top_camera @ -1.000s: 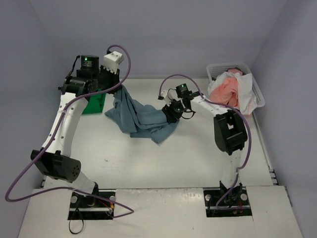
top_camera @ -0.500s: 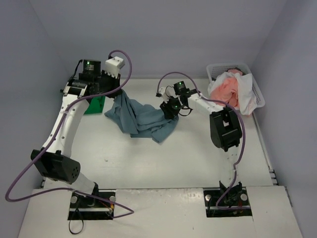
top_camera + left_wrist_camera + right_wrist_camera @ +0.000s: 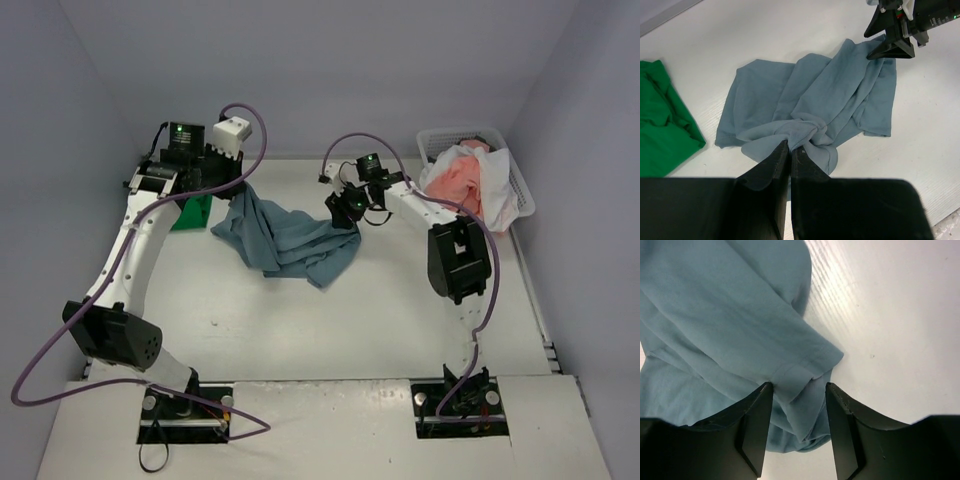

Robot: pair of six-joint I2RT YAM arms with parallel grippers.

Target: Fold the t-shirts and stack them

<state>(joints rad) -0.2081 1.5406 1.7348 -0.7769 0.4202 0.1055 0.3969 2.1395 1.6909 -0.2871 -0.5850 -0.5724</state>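
Note:
Next, my right gripper should close on the grey-blue t-shirt (image 3: pixel 757 364) near its hemmed edge before lifting, because its fingers are still open and don't hold the cloth yet.
A grey-blue t-shirt (image 3: pixel 290 242) lies crumpled on the white table. One bunched edge is lifted toward the back left, where my left gripper (image 3: pixel 238 184) is shut on it. In the left wrist view the fingers (image 3: pixel 789 148) pinch a gathered fold of this shirt (image 3: pixel 830 90). My right gripper (image 3: pixel 341 212) is at the shirt's right edge. In the right wrist view it stands open (image 3: pixel 799 388) astride a hemmed corner of the cloth (image 3: pixel 725 305), which lies between the fingers unpinched. A green t-shirt (image 3: pixel 190 211) lies behind the left arm and shows at the left edge (image 3: pixel 660 125) of the left wrist view.
A white mesh basket (image 3: pixel 436 137) stands at the back right with pink and white t-shirts (image 3: pixel 462 180) heaped in it. Walls close in the table on the left, back and right.
My right gripper has moved up the shirt's right edge toward the back, its jaws narrowing a little. The left gripper has kept its hold and hardly moved.

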